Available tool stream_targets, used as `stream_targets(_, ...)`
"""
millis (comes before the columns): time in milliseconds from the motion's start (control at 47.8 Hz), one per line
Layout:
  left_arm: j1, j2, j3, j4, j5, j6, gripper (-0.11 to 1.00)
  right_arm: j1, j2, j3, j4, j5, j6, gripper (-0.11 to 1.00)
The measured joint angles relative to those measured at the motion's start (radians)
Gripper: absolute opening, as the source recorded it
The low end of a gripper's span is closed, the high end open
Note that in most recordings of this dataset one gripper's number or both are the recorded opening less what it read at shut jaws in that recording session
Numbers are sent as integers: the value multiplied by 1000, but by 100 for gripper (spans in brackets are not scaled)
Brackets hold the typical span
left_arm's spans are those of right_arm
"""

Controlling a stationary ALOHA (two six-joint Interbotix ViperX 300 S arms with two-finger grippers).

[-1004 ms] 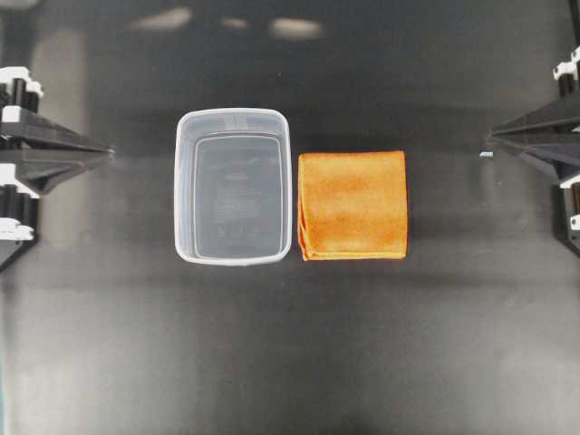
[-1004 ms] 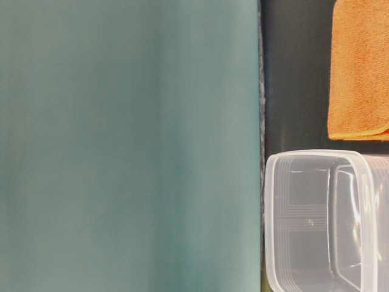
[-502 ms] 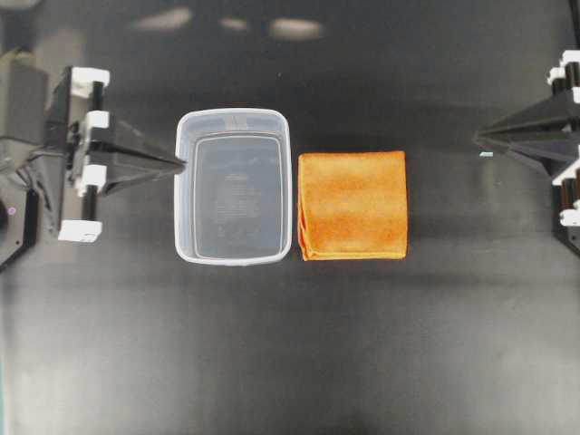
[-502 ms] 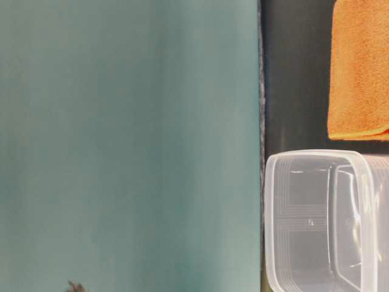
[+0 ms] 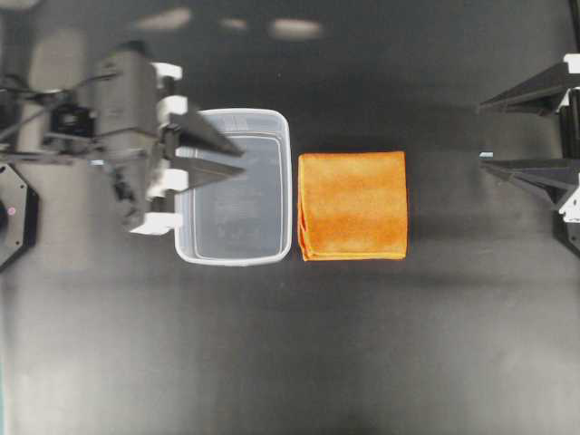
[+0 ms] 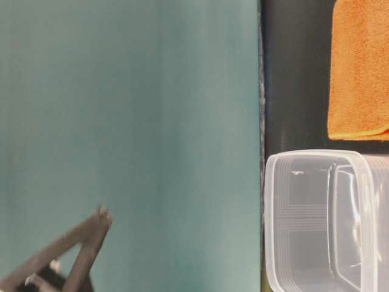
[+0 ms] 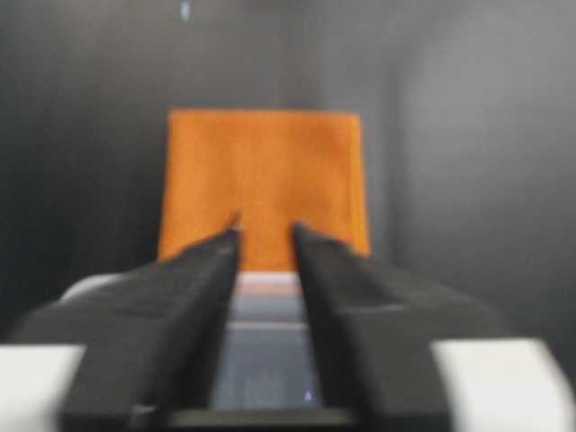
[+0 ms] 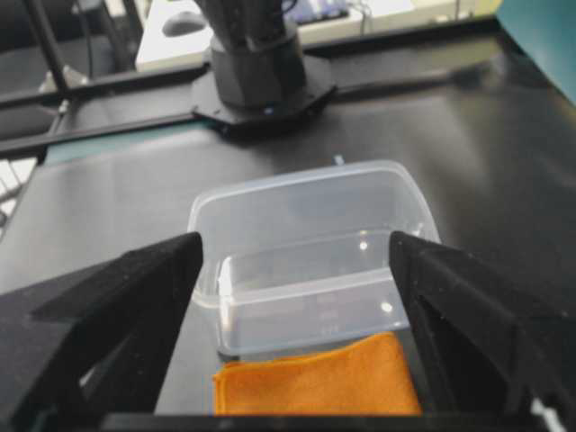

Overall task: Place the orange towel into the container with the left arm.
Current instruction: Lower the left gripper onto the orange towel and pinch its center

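Observation:
Next, my left gripper goes to the middle of the folded orange towel [image 5: 348,204] [image 7: 266,191] and closes there, pinching the cloth up.
The orange towel [image 5: 353,206] lies flat and folded on the black table, just right of the container [image 5: 286,199], a clear tub with nothing in it. My left gripper [image 5: 243,159] hovers over the tub's left half, pointing at the towel, its fingers parted by a narrow gap with nothing between them. In the left wrist view the towel [image 7: 264,175] shows beyond the gripper [image 7: 265,234] and the container rim [image 7: 267,283]. My right gripper [image 5: 481,136] stands wide open at the right edge, well clear of the towel [image 8: 315,387] and the container [image 8: 297,184].
The left arm's black octagonal base [image 8: 261,90] sits behind the tub at the table's left edge [image 5: 14,217]. A teal wall [image 6: 121,121] fills the table-level view, where the left gripper [image 6: 102,218] enters at lower left, beside the container [image 6: 304,219] and towel [image 6: 360,67].
My left arm has swung in from the left edge to above the container and its jaws have parted. The right gripper has opened wide in place. Towel and container have not moved.

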Motion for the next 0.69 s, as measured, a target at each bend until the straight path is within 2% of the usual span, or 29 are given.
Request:
stream_targets(126,15,117,-114,2,115,5,74,-2,-25,2,0,0,0,77)
stream_targets(209,20,206,-198,2,204,17,89,-2,-38,8,0,0,0,77)
stream_targets(356,18,356,-337,2,314,54,89,-3,-55,11,0,0,-2,77)
stream_targets(691,-6,676,-552,2,336,172,88,-2,-74,12,0,0,2,77)
